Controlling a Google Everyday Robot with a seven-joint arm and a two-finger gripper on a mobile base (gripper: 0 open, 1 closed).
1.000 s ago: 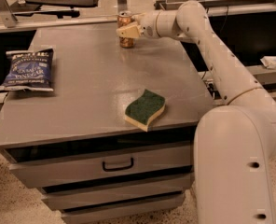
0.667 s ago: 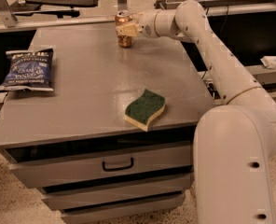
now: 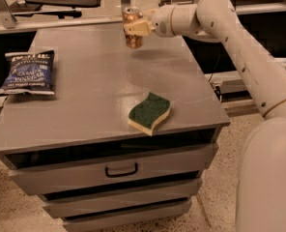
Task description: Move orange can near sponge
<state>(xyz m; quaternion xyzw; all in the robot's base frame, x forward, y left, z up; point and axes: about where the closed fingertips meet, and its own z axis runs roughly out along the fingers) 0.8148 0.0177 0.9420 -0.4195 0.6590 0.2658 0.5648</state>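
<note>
Next, my gripper sets the orange can free on the grey table (image 3: 161,96), in the spot just behind the far edge of the sponge.
The orange can (image 3: 132,21) is upright at the far middle of the grey table (image 3: 90,86), copper-orange with a silver top. My gripper (image 3: 135,29) reaches in from the right and is shut on the can, its pale fingers (image 3: 138,28) across the can's side. The can seems lifted slightly off the tabletop. The sponge (image 3: 150,112), dark green over pale yellow, lies flat near the table's front right edge, well in front of the can.
A blue chip bag (image 3: 26,72) lies at the table's left edge. The arm (image 3: 230,37) stretches over the table's right side. Drawers (image 3: 119,170) sit under the tabletop. Another dark table stands behind.
The can, held in the gripper, has risen slightly from the tabletop. The sponge and chip bag have not moved.
</note>
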